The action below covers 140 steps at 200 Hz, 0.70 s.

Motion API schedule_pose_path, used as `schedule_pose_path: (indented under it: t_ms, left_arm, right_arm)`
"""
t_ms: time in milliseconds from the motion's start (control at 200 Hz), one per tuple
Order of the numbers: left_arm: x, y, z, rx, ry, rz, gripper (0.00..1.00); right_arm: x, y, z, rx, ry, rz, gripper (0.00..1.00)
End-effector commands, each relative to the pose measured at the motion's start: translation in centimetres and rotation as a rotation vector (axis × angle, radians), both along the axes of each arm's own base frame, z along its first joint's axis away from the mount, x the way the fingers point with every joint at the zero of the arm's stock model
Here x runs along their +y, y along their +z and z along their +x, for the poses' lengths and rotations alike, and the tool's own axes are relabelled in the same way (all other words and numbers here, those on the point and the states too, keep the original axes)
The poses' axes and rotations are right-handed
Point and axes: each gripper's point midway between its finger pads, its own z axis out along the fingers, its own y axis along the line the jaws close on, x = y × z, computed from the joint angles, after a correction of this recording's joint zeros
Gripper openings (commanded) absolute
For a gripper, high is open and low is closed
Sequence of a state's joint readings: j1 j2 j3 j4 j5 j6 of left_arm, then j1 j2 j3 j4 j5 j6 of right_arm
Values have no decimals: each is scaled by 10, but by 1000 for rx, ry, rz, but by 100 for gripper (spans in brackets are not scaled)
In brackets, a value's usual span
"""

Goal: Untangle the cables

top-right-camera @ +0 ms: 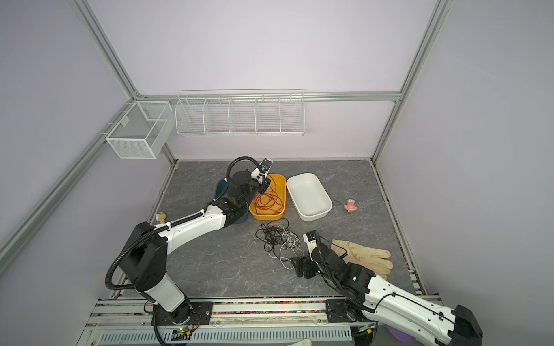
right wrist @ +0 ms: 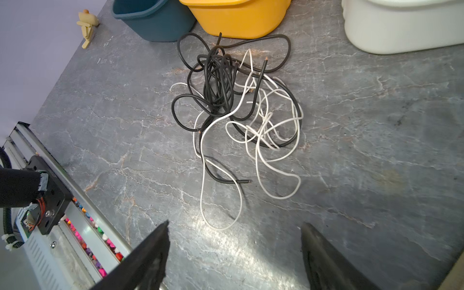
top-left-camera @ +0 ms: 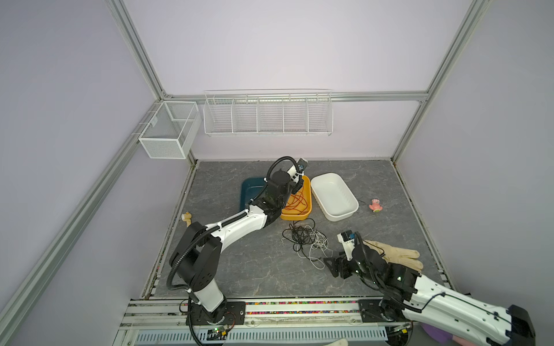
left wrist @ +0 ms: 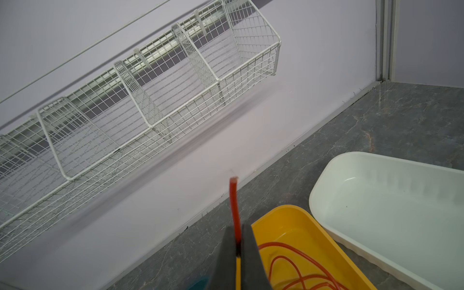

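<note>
The robot's left gripper needs to release the red-orange cable onto the rest of its coil inside the yellow bin [top-left-camera: 296, 199] [left wrist: 298, 276].
A red-orange cable [top-left-camera: 295, 202] [top-right-camera: 268, 199] lies coiled in the yellow bin [top-left-camera: 295, 216]. My left gripper [top-left-camera: 296, 187] [left wrist: 238, 241] hangs over that bin, shut on this cable, and the cable's end [left wrist: 234, 200] sticks out past the jaws. In front of the bin, black and white cables [top-left-camera: 302, 236] [top-right-camera: 275, 236] lie tangled on the table. The black bundle [right wrist: 218, 82] sits toward the bins and the white strands [right wrist: 237, 106] spread toward me. My right gripper [top-left-camera: 332, 263] [right wrist: 236, 223] stands open and empty just short of the nearest white loop.
A white bin [top-left-camera: 341, 217] stands right of the yellow one and a dark blue bin [top-left-camera: 248, 185] stands left, partly under my left arm. A cream glove [top-left-camera: 395, 254] lies beside my right arm. A pink toy [top-left-camera: 375, 205] and a wooden figure [top-left-camera: 187, 218] lie near the table's sides.
</note>
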State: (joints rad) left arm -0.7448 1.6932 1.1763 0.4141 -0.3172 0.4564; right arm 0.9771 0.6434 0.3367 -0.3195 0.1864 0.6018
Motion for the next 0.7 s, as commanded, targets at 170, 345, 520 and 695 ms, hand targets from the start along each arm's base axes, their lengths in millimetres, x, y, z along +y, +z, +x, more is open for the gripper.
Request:
schedule_pose_path:
  t_ms: [170, 345, 520, 695]
  left_arm:
    - [-5, -17, 9, -11, 8, -38, 0]
    - [-3, -44, 9, 13, 22, -16, 0]
    - [0, -67, 9, 37, 33, -4, 0]
    - [2, -83, 8, 65, 40, 3, 0]
  right_arm:
    - [2, -3, -4, 6, 32, -5, 90]
    - [5, -2, -5, 5, 48, -8, 99]
    - [4, -2, -5, 7, 52, -19, 97]
    - [4, -1, -5, 3, 55, -22, 93]
